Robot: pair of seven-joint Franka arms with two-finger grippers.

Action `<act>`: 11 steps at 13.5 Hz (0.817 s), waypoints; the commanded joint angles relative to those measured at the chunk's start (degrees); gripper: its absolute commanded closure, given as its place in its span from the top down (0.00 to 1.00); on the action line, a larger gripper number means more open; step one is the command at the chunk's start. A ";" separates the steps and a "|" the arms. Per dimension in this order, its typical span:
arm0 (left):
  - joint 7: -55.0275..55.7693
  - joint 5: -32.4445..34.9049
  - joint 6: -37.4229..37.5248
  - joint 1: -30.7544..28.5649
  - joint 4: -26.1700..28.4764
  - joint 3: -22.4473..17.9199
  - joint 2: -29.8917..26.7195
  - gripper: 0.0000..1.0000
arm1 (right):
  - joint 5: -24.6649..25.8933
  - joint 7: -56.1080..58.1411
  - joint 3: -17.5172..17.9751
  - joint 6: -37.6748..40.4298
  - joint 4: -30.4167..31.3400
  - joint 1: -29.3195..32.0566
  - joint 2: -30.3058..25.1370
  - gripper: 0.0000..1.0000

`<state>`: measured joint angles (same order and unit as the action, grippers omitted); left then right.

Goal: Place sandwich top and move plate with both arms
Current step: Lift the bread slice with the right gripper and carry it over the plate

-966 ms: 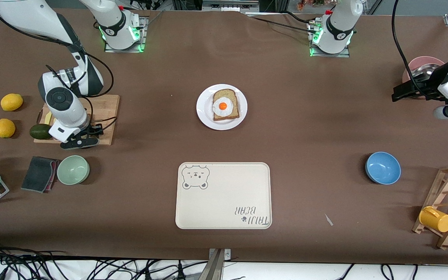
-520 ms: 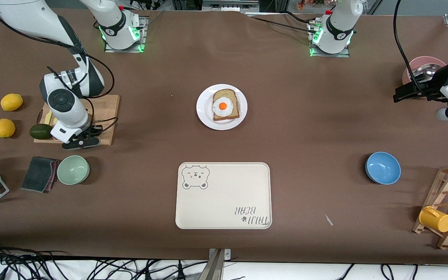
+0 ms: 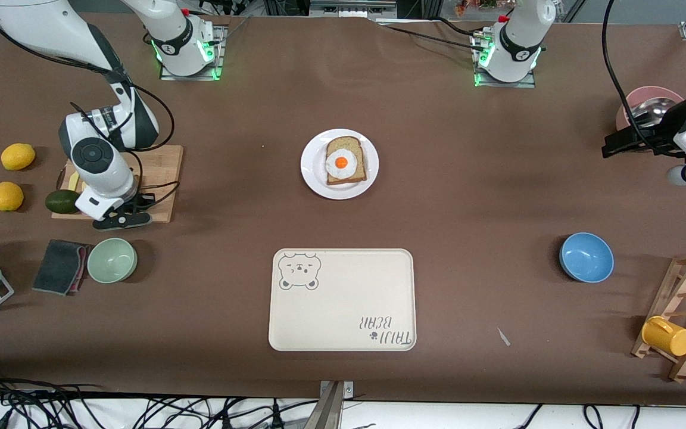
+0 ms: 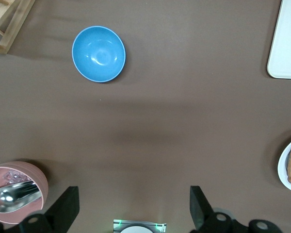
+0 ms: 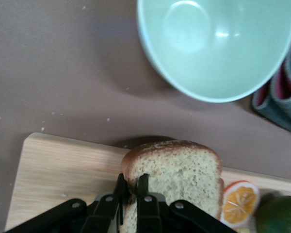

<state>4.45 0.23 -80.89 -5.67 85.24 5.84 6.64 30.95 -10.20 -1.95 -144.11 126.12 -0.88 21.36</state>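
Observation:
The sandwich top, still on the wooden cutting board, will go down from my right gripper over the fried egg on the white plate (image 3: pixel 339 164), where I should set it.
The sandwich top (image 5: pixel 184 172), a plain brown bread slice, lies on a wooden cutting board (image 5: pixel 63 170) at the right arm's end of the table. My right gripper (image 5: pixel 132 187) is shut on its crust edge, low over the board (image 3: pixel 164 167). In the front view the right hand (image 3: pixel 119 219) hides the slice. The white plate (image 3: pixel 313 179) sits mid-table and holds a bread slice with a fried egg (image 3: pixel 344 161). My left gripper (image 4: pixel 134 206) hangs open and empty over bare table beside a pink bowl (image 3: pixel 646 101), where the left arm (image 3: pixel 614 145) waits.
A green bowl (image 3: pixel 112 260) and a grey cloth (image 3: pixel 60 266) lie nearer the camera than the board. An avocado (image 3: pixel 61 201), an orange slice (image 5: pixel 240 201) and lemons (image 3: pixel 18 156) sit beside it. The bear tray (image 3: pixel 343 298), a blue bowl (image 3: pixel 586 257) and a rack with a yellow cup (image 3: pixel 667 335) lie nearer the camera.
My right gripper's fingers have closed onto the crust of the bread slice on the board. The left arm has barely shifted.

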 commanded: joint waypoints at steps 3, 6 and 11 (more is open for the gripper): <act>-0.05 1.35 -0.41 0.13 0.19 0.14 -0.23 1.00 | -0.10 -2.71 5.63 19.88 -10.97 0.00 0.34 0.00; -0.05 1.26 -0.41 0.13 0.10 0.14 -0.23 1.00 | -6.50 -4.03 8.79 28.85 -16.41 -0.70 0.43 0.00; 0.56 1.18 -0.41 0.57 0.10 0.23 -0.32 1.00 | -15.90 -16.22 9.33 43.99 -25.22 -10.97 1.05 0.00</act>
<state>4.45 0.23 -80.95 -5.60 85.25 5.87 6.67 18.12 -20.77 7.49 -104.54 104.45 -7.66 21.37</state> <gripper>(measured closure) 0.000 0.916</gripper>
